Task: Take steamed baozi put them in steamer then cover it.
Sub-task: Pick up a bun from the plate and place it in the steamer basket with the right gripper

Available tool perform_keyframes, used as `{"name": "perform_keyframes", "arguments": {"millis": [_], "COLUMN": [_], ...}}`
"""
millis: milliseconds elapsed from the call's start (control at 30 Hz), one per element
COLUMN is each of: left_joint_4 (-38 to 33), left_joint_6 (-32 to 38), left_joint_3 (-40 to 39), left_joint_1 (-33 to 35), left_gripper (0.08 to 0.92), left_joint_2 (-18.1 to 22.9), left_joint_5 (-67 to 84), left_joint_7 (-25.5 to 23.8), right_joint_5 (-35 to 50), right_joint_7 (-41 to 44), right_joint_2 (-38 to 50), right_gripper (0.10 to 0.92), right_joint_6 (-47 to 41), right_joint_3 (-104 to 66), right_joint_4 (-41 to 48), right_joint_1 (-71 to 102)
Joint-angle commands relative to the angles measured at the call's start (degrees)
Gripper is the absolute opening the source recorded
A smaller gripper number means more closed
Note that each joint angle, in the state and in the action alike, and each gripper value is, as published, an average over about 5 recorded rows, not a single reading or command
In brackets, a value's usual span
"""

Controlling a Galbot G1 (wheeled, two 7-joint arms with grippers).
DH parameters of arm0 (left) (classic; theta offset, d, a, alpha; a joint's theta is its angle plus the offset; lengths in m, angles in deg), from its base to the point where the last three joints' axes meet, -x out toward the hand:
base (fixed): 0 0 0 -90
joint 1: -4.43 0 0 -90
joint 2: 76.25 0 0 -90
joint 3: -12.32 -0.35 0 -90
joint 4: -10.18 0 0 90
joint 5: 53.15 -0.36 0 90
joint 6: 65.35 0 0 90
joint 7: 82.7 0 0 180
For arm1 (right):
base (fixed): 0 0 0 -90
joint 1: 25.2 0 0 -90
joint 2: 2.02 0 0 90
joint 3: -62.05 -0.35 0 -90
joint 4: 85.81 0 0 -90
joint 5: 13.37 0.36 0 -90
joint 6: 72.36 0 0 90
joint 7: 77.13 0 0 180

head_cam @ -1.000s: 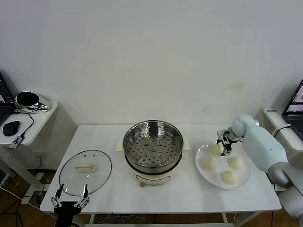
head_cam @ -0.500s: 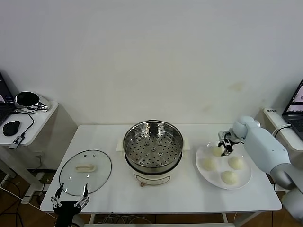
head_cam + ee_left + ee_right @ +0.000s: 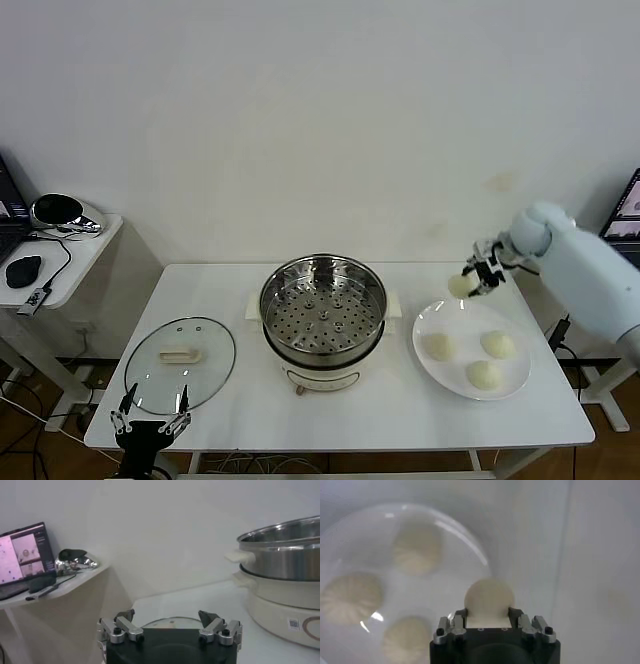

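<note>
My right gripper needs to release the baozi on the far part of the steamer's perforated tray [image 3: 321, 287], close to the steamer's back side.
My right gripper [image 3: 468, 283] is shut on one steamed baozi [image 3: 459, 286], held in the air above the far edge of the white plate [image 3: 430, 372]; the wrist view shows the bun [image 3: 488, 599] squeezed between the jaws. Three more baozi [image 3: 438, 347] [image 3: 497, 344] [image 3: 484, 375] lie on the plate. The steamer [image 3: 323, 305], a shiny steel pot with a perforated tray, stands at the table's middle with nothing in it. The glass cover [image 3: 181, 362] lies flat on the table to its left. My left gripper [image 3: 150, 426] hangs open at the front left edge, close to the cover.
A side table [image 3: 62, 262] at the far left carries a mouse and a shiny helmet-like object. A laptop [image 3: 625, 222] sits at the right edge. The white wall runs behind the table.
The right gripper closed on the far-left baozi on the plate and lifted it up and slightly back off the plate. The left arm stayed still.
</note>
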Motion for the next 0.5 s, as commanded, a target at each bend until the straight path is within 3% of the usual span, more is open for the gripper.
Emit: {"name": "perform_keyframes", "arguments": {"millis": [33,333,500], "left_joint_4": [0.37,0.25,0.36], "left_joint_6": [-0.20,-0.37,-0.48], "left_joint_3": [-0.29,0.11,0.46], "left_joint_1": [-0.82,-1.73,-2.31], "left_gripper": [0.823,0.823,0.823], "left_joint_2": [-0.81,-1.85,-1.80], "left_joint_5": [0.93,2.54,2.74], "left_joint_7": [-0.07,-0.05,-0.13], "right_joint_5": [18.19,25.83,25.54], "right_joint_7": [0.78,-1.91,-2.87], "right_joint_2": [2.50,-8.92,-16.89], "right_gripper": [0.531,0.542,0.543], "right_joint_6": [-0.93,1.77,4.87], "right_joint_3": [15.34,26.02,28.47], "right_joint_4": [-11.39,-11.50,-10.67], "right_joint_1": [-17.71,-28.54,-27.72]}}
